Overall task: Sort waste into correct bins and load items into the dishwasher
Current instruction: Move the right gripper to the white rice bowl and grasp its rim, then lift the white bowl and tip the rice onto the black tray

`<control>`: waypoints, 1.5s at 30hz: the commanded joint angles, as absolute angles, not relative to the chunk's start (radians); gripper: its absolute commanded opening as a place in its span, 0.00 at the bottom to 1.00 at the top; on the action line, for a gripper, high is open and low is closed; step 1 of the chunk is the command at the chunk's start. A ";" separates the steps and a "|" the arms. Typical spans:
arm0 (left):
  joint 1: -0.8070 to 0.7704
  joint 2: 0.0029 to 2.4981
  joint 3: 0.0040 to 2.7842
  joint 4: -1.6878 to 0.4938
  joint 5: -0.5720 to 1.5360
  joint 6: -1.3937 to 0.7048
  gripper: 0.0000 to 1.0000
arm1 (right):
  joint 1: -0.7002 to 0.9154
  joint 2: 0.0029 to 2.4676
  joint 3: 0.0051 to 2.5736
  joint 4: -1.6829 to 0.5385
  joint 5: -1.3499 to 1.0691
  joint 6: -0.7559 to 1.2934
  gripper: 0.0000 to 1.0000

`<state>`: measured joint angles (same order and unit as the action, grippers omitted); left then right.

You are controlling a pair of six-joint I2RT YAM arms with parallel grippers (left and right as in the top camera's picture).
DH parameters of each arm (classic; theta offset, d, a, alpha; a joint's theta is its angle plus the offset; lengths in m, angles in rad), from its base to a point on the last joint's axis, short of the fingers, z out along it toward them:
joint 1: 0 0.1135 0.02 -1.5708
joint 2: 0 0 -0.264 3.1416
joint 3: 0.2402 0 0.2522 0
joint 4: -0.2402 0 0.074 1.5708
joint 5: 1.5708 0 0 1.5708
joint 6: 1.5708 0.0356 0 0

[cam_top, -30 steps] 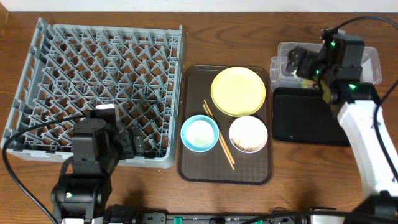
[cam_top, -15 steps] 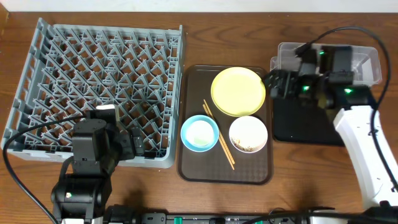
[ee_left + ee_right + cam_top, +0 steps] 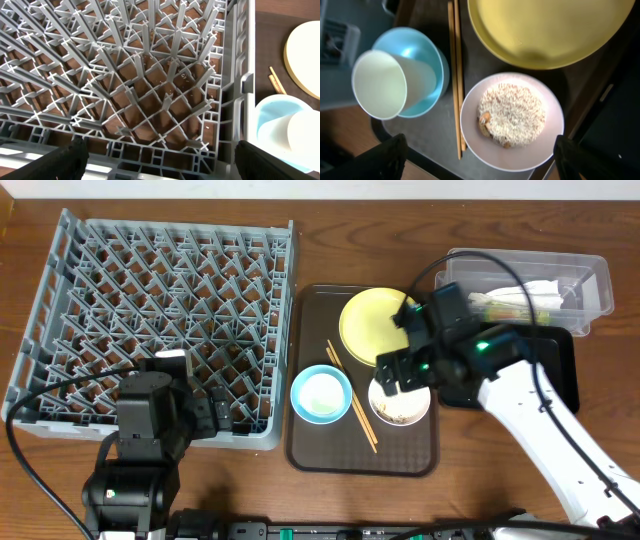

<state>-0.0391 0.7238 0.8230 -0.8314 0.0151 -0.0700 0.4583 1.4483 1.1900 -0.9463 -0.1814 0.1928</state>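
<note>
The white bowl's rim (image 3: 371, 406) (image 3: 463, 132) is beside the chopsticks, near the brown scrap. My right gripper goes there next and closes on it.
My right gripper (image 3: 401, 372) is open and empty, just above the white bowl (image 3: 402, 406). In the right wrist view its fingers (image 3: 477, 161) straddle that bowl (image 3: 512, 150), which holds rice-like scraps (image 3: 512, 113). The small white cup (image 3: 381, 83) stands upright in the light blue bowl (image 3: 426, 56). The two chopsticks (image 3: 454, 75) lie between the bowls. The yellow plate (image 3: 381, 325) is behind them. The clear tub (image 3: 592, 280) holds the white napkin (image 3: 532, 289) and the sachet wrapper (image 3: 497, 303). The black tray (image 3: 562, 375) lies in front of it. My left gripper (image 3: 160, 162) is open over the near right corner of the grey dish rack (image 3: 150, 300).
The plate, bowls and chopsticks sit on a brown serving tray (image 3: 360, 452) between the rack and the bins. In the left wrist view the rack's pegs (image 3: 150, 90) fill the frame, with the blue bowl (image 3: 270, 112) and the plate (image 3: 305, 55) at the right edge.
My right arm has swung left and toward the front, from over the clear tub to over the white bowl. The tub's napkin and sachet now show. The left arm has not moved.
</note>
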 commanded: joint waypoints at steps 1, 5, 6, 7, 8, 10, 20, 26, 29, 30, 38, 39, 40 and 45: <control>-0.033 0.723 0.844 -0.834 -0.001 -0.057 0.96 | 0.524 1.457 1.179 -0.950 -0.049 0.255 0.87; -0.033 0.723 0.844 -0.834 -0.001 -0.057 0.96 | 0.577 1.493 1.158 -0.944 -0.023 0.277 0.83; -0.033 0.723 0.844 -0.834 -0.001 -0.057 0.96 | 0.591 1.507 1.152 -0.939 -0.024 0.277 0.83; -0.033 0.723 0.844 -0.834 -0.001 -0.057 0.96 | 0.604 1.520 1.148 -0.936 -0.025 0.277 0.80; -0.033 0.723 0.844 -0.834 -0.001 -0.057 0.96 | 0.618 1.534 1.145 -0.934 -0.025 0.277 0.78; -0.033 0.723 0.844 -0.834 -0.001 -0.057 0.96 | 0.646 1.565 1.139 -0.931 -0.024 0.277 0.74; -0.033 0.723 0.844 -0.834 -0.001 -0.057 0.96 | 0.718 1.698 1.135 -0.902 -0.014 0.327 0.59; -0.033 0.723 0.843 -0.834 -0.001 -0.057 0.96 | 0.722 1.765 1.135 -0.885 0.000 0.363 0.49; -0.033 0.723 0.842 -0.834 -0.001 -0.057 0.96 | 0.722 1.785 1.135 -0.874 -0.001 0.368 0.42; -0.033 0.723 0.842 -0.834 -0.001 -0.057 0.96 | 0.722 1.786 1.135 -0.869 -0.001 0.368 0.42; -0.033 0.724 0.842 -0.834 -0.001 -0.057 0.96 | 0.722 1.786 1.135 -0.849 0.014 0.419 0.22; -0.033 0.724 0.842 -0.834 -0.001 -0.057 0.96 | 0.722 1.786 1.135 -0.851 0.028 0.430 0.21; -0.033 0.724 0.842 -0.834 -0.001 -0.057 0.96 | 0.722 1.786 1.131 -0.852 0.044 0.448 0.20; -0.033 0.724 0.842 -0.834 -0.001 -0.057 0.96 | 0.725 1.786 1.103 -0.821 0.055 0.470 0.17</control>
<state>-0.0391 0.7238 0.8230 -0.8314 0.0151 -0.0700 0.7105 1.7798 1.1248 -0.8326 0.0257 0.4294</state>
